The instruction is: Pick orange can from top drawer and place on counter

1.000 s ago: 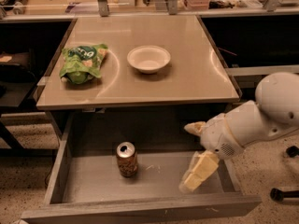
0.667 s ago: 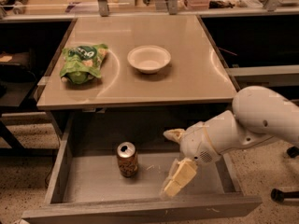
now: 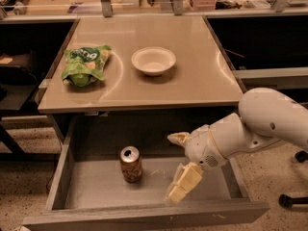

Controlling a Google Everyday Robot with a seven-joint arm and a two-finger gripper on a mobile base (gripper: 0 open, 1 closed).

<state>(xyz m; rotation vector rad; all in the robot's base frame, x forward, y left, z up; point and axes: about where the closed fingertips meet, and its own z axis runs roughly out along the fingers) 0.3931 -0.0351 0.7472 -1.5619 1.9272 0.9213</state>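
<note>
Next, my gripper should go to the orange can's sides (image 3: 132,167), just below its silver top, and close there.
The orange can (image 3: 131,164) stands upright on the grey bottom of the open top drawer (image 3: 91,184), left of centre, silver top up. My gripper (image 3: 177,166) reaches in from the right and hangs over the drawer's middle, about a can's width to the right of the can and not touching it. Its two pale fingers (image 3: 184,183) are spread apart with nothing between them. The beige counter (image 3: 192,76) lies above and behind the drawer.
A green snack bag (image 3: 85,64) lies on the counter's left side and a white bowl (image 3: 153,60) sits near its middle. My white arm (image 3: 262,124) crosses the drawer's right side. A chair caster (image 3: 286,199) stands on the floor at the right.
My gripper has moved left across the drawer, from near the right wall toward the can. The can has not moved.
</note>
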